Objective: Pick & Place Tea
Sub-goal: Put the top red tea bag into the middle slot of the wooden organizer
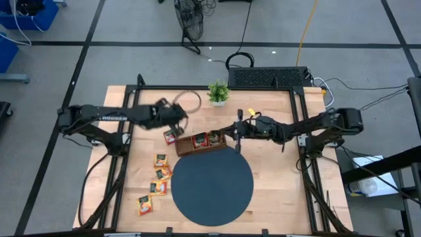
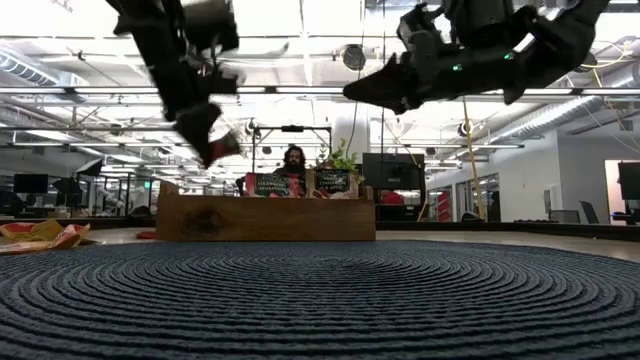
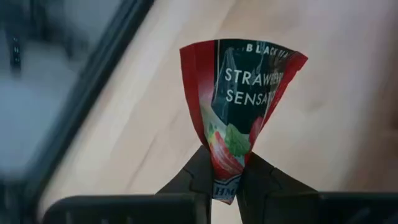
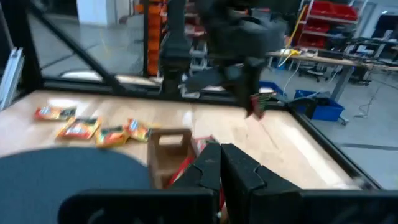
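Next, my left gripper will bring the red tea sachet over to my right gripper and let it go once the right fingers hold it, above the brown tray.
My left gripper (image 1: 174, 126) hangs above the table just left of the brown wooden tray (image 1: 200, 142), shut on a red tea sachet (image 3: 239, 99). The low view shows this sachet (image 2: 226, 145) in the air above the tray's left end. More red sachets (image 1: 205, 139) stand in the tray. Several yellow-orange sachets (image 1: 160, 174) lie flat on the wood left of the dark round mat (image 1: 212, 185). My right gripper (image 1: 238, 143) hovers over the tray's right end, raised (image 2: 355, 95), with its fingers shut (image 4: 219, 158) and nothing in them. My left gripper pinches the red sachet between its two fingers (image 3: 261, 177) at one narrow end (image 3: 227, 163), which is crumpled together there. The rest of the sachet fans out beyond the fingertips. The fingers point downward, and the sachet is lifted clear of table and tray.
A small green potted plant (image 1: 218, 92) stands behind the tray near the table's far edge. The mat fills the near middle of the table. A black frame (image 1: 299, 131) borders the wooden top. In the low view a person (image 2: 293, 160) shows far behind the tray.
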Robot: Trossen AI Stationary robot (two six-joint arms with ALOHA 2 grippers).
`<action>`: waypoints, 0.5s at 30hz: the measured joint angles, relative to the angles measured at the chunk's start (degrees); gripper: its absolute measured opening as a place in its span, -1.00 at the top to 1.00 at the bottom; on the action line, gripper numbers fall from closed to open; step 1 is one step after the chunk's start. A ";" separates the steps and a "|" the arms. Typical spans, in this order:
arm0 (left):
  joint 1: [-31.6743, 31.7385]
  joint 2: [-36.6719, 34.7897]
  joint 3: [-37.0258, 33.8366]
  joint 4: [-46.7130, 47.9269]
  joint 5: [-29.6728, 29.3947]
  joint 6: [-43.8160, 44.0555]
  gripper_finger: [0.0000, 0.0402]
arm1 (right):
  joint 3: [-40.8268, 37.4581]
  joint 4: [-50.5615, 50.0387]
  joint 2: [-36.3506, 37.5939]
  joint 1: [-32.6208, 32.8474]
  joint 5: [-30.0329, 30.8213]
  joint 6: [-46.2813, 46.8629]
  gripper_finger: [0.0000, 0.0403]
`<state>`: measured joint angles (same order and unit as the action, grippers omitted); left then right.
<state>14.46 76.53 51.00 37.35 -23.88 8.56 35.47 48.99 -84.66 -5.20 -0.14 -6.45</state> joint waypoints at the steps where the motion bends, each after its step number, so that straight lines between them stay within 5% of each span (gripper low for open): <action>1: -2.74 0.18 0.00 -2.91 -1.16 -1.92 0.79 | 0.48 1.67 -1.43 -0.35 0.01 0.44 0.98; 8: -18.04 4.98 0.24 -22.23 -8.07 -18.98 0.79 | 5.03 4.01 -11.42 -3.49 -6.25 9.22 0.51; 15: -20.14 7.62 0.15 -25.54 -9.37 -22.43 0.79 | 8.85 12.00 -18.21 -3.39 -9.03 15.63 0.01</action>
<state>-5.68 84.16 51.16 11.81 -33.25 -13.86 44.31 60.99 -102.87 -8.59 -9.17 9.19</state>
